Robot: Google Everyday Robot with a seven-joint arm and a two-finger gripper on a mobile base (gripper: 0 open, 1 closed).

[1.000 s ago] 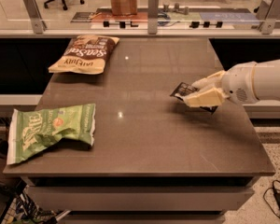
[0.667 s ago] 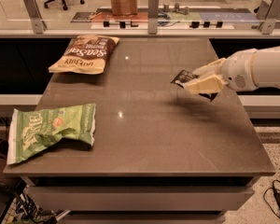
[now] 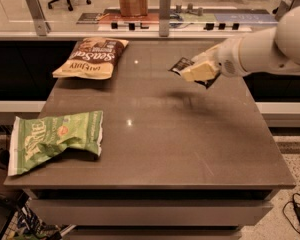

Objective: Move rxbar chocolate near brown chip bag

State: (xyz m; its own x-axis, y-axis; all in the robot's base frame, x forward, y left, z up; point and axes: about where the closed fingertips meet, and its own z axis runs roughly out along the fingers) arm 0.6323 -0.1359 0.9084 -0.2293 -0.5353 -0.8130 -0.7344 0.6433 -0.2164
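Note:
My gripper needs to put the rxbar chocolate down on the bare grey table (image 3: 146,71) beside the inner edge of the brown chip bag.
The brown chip bag (image 3: 91,57), dark brown at its far end and tan-yellow at its near end, lies flat at the far left of the grey table (image 3: 160,149). My gripper (image 3: 196,71) comes in from the right on a white arm and is shut on the rxbar chocolate (image 3: 182,65), a small flat black bar. It holds the bar in the air above the far right part of the table, well to the right of the brown bag. Part of the bar is hidden by the fingers.
A green and white chip bag (image 3: 52,137) lies crumpled at the table's near left corner, partly over the edge. Behind the table runs a counter with a glass partition and posts (image 3: 164,6). A shadow of the gripper falls on the table below it.
My gripper has lifted the bar off the table and carried it up and to the left, toward the far side. Both chip bags have stayed put.

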